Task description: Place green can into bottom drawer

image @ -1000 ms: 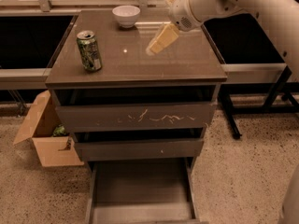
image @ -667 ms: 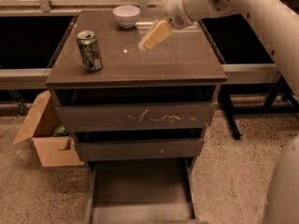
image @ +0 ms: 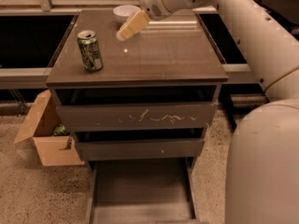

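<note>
The green can stands on the cabinet top, and my gripper will close around the upper half (image: 89,45) of it, just below the can's top.
The green can (image: 90,50) stands upright on the left side of the dark cabinet top (image: 159,55). My gripper (image: 122,34) hangs over the back middle of the top, to the right of the can and apart from it, with its pale fingers pointing down-left. It holds nothing. The bottom drawer (image: 140,195) is pulled out at the foot of the cabinet and its flat floor is bare.
A white bowl (image: 125,12) sits at the back of the top, just behind my gripper. The scratched top drawer (image: 140,116) and the middle drawer (image: 140,148) are pushed in. An open cardboard box (image: 46,134) stands on the floor to the left. My arm (image: 261,125) fills the right side.
My gripper has moved left across the cabinet top towards the green can. The can, the bowl and the drawers have not moved.
</note>
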`<state>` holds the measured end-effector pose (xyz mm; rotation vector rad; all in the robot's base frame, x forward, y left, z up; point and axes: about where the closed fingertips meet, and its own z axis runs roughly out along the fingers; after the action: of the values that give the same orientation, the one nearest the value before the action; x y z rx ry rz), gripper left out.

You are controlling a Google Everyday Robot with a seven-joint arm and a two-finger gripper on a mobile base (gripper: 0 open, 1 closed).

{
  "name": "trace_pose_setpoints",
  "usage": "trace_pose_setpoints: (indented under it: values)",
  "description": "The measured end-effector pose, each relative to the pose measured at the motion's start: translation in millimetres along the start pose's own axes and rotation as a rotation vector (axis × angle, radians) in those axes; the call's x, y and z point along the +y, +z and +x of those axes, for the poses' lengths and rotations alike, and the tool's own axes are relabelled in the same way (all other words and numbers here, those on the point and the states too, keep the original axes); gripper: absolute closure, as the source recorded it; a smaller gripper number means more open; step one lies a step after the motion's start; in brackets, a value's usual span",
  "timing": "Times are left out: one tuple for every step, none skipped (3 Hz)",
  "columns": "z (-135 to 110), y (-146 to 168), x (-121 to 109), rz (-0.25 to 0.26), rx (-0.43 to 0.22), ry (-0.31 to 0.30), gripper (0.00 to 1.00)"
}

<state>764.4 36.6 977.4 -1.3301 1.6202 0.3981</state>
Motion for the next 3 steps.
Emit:
trace_pose_setpoints:
  values:
    - [-11.3,29.7,6.1,-0.019,-0.010,0.040,0.00]
    - [-21.8,71.7,21.6,-0.038,-0.042,0.099,0.00]
    - [-26.5,92.2,33.5,-0.055,-0.062,0.135,0.00]
